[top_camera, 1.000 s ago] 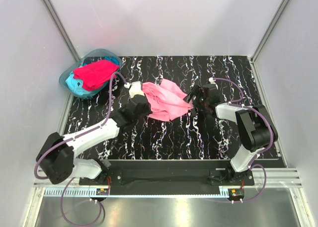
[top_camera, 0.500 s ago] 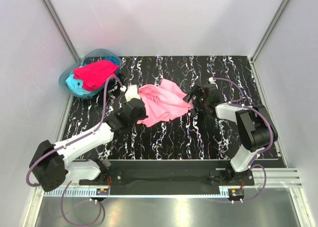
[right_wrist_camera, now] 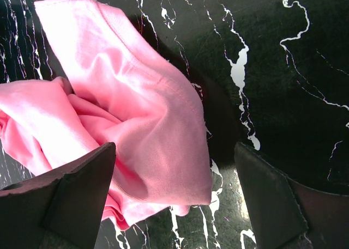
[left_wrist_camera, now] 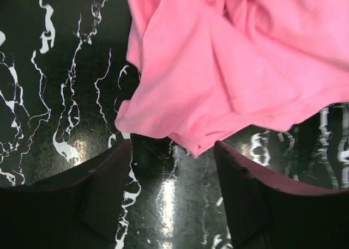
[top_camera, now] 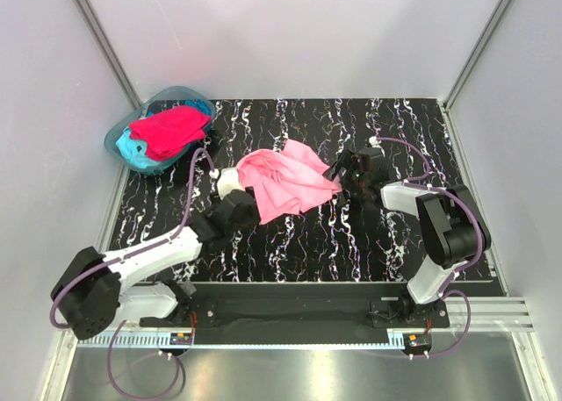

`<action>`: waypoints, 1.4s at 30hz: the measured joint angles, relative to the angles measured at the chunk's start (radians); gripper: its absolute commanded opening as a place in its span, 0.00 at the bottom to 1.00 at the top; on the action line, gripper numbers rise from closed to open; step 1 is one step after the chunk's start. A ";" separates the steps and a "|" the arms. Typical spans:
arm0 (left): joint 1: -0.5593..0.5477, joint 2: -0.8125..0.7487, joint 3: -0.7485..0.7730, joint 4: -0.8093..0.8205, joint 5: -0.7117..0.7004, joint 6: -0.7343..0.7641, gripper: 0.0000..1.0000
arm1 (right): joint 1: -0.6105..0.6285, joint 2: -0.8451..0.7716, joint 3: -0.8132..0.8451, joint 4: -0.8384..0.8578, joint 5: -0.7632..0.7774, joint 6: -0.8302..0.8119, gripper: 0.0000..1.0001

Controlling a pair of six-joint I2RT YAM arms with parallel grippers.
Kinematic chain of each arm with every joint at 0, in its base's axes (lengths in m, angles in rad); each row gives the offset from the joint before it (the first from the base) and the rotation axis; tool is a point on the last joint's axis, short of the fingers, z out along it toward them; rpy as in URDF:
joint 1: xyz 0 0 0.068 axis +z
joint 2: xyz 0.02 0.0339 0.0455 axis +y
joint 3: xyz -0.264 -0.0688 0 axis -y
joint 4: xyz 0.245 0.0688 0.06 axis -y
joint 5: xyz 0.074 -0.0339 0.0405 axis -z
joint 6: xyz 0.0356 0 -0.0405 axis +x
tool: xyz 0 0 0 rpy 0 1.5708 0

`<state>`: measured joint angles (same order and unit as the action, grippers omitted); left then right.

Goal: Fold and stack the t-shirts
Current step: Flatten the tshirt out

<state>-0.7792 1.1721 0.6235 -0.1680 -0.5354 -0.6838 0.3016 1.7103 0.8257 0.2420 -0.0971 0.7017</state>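
My right gripper is to move next toward the near edge of the table and close on the pink t-shirt's small bunched near corner [top_camera: 302,211] [right_wrist_camera: 121,222].
A light pink t-shirt [top_camera: 290,182] lies crumpled on the black marbled table [top_camera: 299,243], left of centre. My left gripper [top_camera: 248,205] is at the shirt's near-left corner. In the left wrist view this gripper [left_wrist_camera: 173,151] is open, and the pink t-shirt's [left_wrist_camera: 229,69] corner lies loose just ahead of the fingers. My right gripper [top_camera: 344,173] is at the shirt's right edge. It [right_wrist_camera: 174,151] is open too, with a fold of the pink t-shirt [right_wrist_camera: 125,96] between the wide-apart fingers. A crimson t-shirt [top_camera: 169,127] and a turquoise t-shirt [top_camera: 132,146] lie in the tub.
A translucent blue-green tub [top_camera: 116,136] stands at the table's far left corner. White walls close in the back and both sides. The arm bases and a metal rail [top_camera: 290,335] run along the near edge.
My left gripper drew back toward the near edge, dragging the pink shirt's corner with it, then opened and let go. The right arm has not moved.
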 measured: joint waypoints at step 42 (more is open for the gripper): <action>0.172 0.116 -0.158 0.321 0.150 0.045 0.00 | 0.000 -0.035 -0.068 0.007 0.011 0.043 0.96</action>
<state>-0.6075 1.2877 0.4652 0.1528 -0.3851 -0.6384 0.3016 1.6756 0.7578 0.2489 -0.0864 0.7448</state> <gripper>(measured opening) 0.029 0.960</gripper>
